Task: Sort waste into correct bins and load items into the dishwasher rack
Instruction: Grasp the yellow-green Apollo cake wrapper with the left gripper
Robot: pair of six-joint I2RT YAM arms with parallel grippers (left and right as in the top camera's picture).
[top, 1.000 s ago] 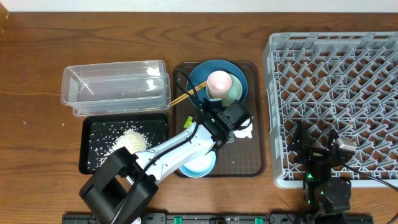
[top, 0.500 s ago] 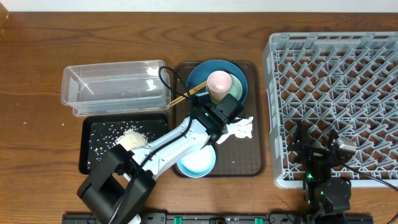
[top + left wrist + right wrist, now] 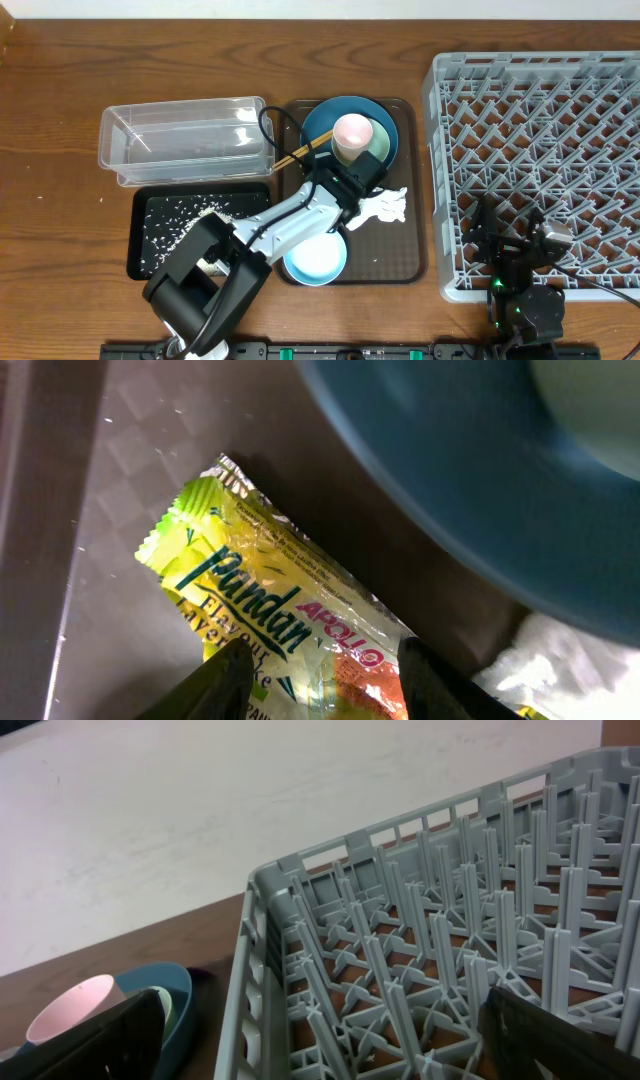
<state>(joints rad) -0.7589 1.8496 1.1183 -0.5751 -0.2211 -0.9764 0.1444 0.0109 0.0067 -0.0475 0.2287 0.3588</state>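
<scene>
Next, I close my left gripper, as it straddles the flat, wide middle of the snack wrapper, then reopen it, move toward the white napkin and pinch the wrapper's end (image 3: pixel 530 711) beside it.
The yellow-green snack wrapper (image 3: pixel 280 620) lies flat on the brown serving tray (image 3: pixel 405 262). My left gripper (image 3: pixel 330 695) is open with one finger on each side of the wrapper's middle; it also shows in the overhead view (image 3: pixel 345 195). The crumpled white napkin (image 3: pixel 387 205) lies just right of it. The dark-blue plate (image 3: pixel 318 125) holds the mint-green bowl (image 3: pixel 380 150) and the pink cup (image 3: pixel 352 132). The white bowl (image 3: pixel 318 260) sits at the tray's front. My right gripper (image 3: pixel 320 1045) is open and empty over the grey rack (image 3: pixel 540 130), near its front left corner.
The clear tub (image 3: pixel 185 140) stands at the back left. The black tray (image 3: pixel 150 225) in front of it holds loose rice (image 3: pixel 180 215). Wooden chopsticks (image 3: pixel 293 155) lean off the plate's left edge. The left arm lies across the tray's left side.
My left gripper has moved left, off the napkin and over the snack wrapper. The right arm has not moved.
</scene>
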